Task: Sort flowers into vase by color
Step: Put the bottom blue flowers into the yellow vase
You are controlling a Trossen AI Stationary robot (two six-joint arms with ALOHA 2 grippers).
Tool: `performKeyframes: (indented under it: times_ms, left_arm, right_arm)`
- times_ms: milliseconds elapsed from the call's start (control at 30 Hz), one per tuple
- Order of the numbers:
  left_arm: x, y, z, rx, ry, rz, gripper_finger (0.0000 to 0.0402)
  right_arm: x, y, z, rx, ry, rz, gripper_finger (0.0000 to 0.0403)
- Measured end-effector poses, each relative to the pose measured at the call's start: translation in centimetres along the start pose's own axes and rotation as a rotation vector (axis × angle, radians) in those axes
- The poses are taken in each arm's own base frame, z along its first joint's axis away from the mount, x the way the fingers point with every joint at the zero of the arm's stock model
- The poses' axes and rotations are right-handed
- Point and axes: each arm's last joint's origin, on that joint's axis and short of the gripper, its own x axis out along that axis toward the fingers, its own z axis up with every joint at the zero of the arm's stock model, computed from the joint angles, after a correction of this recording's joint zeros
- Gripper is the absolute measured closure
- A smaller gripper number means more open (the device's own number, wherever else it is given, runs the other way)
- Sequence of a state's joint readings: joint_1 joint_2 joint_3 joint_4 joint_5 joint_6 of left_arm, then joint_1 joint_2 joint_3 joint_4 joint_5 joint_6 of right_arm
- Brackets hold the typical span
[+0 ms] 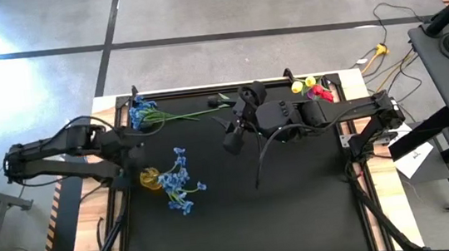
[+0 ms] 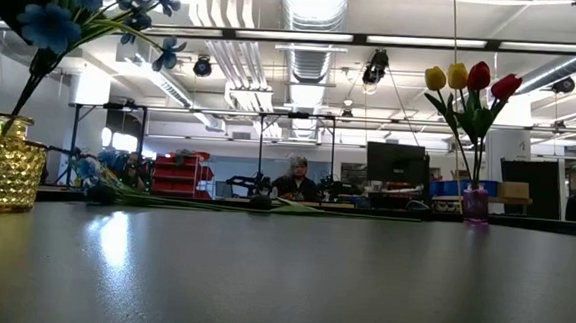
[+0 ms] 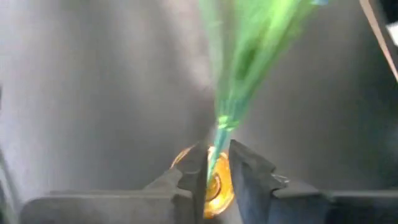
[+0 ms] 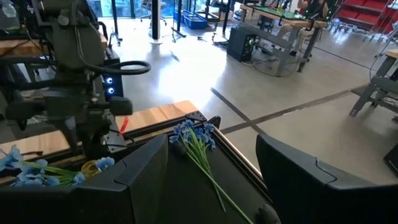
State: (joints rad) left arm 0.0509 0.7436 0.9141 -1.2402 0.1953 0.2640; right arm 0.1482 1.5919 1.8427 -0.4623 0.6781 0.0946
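My left gripper needs to open, take the stem higher by the leaves' base [image 3: 226, 122] and stand it upright, because the blue flowers lean far over the rim of the gold vase.
A gold vase [image 1: 150, 179] stands at the table's left and holds blue flowers [image 1: 182, 180], which lean toward the right; the low view shows the gold vase [image 2: 2, 174] too. My left gripper [image 3: 217, 180] hovers just above the vase, fingers a little apart, with the green stems [image 3: 233, 93] running up between them. Another blue bunch [image 1: 144, 113] lies flat on the mat at the far left. Yellow and red tulips [image 2: 468, 87] stand in a small purple vase [image 2: 475, 205] at the far right. My right gripper [image 4: 211, 180] hangs open, high over the table's middle. My left gripper points steeply down over the gold vase's mouth [image 3: 219, 190]. The thin stem [image 3: 217, 158] passes through the narrow gap between its fingers [image 3: 194, 177]. I cannot tell whether either finger touches the stem.
The black mat [image 1: 251, 223] is bare toward the near edge. A raised black frame and wooden border [image 1: 110, 229] run around it. A dark cable [image 1: 266, 159] loops below the right arm. A person [image 2: 297, 177] sits in the room behind the table.
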Motion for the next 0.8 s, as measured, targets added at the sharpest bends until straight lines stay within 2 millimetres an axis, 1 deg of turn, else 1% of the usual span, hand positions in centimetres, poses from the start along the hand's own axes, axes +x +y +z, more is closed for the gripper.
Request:
performKeyframes:
  times_ms: [67, 167, 267, 400, 633, 733, 800]
  left_arm:
    - [0.1, -0.1, 0.1, 0.093, -0.019, -0.047, 0.0321]
    - [0.5, -0.2, 0.5, 0.172, -0.040, -0.135, 0.0288]
    - [1.0, 0.1, 0.9, 0.195, -0.027, -0.138, 0.0267]
    - [1.8, 0.5, 1.8, 0.221, -0.024, -0.101, 0.0251]
    - [3.1, 1.0, 2.5, 0.206, 0.028, -0.126, 0.0247]
    - [3.4, 1.1, 2.7, 0.201, 0.030, -0.135, 0.0258]
    - [3.5, 1.1, 2.9, 0.199, 0.022, -0.141, 0.0273]
  right_arm:
    - [0.0, 0.0, 0.0, 0.000, 0.000, 0.000, 0.0165]
    - [-0.1, 0.0, 0.0, -0.001, 0.003, 0.001, 0.0165]
    - [-0.3, -0.1, 0.1, 0.000, 0.003, 0.001, 0.0165]
    - [-0.5, -0.3, 0.2, 0.011, 0.000, 0.001, 0.0165]
    - [-0.5, -0.3, 0.1, 0.022, 0.009, 0.001, 0.0165]
    - [-0.5, -0.3, 0.0, 0.028, 0.020, -0.001, 0.0165]
    - [-0.5, -0.3, 0.0, 0.029, 0.020, -0.001, 0.0165]
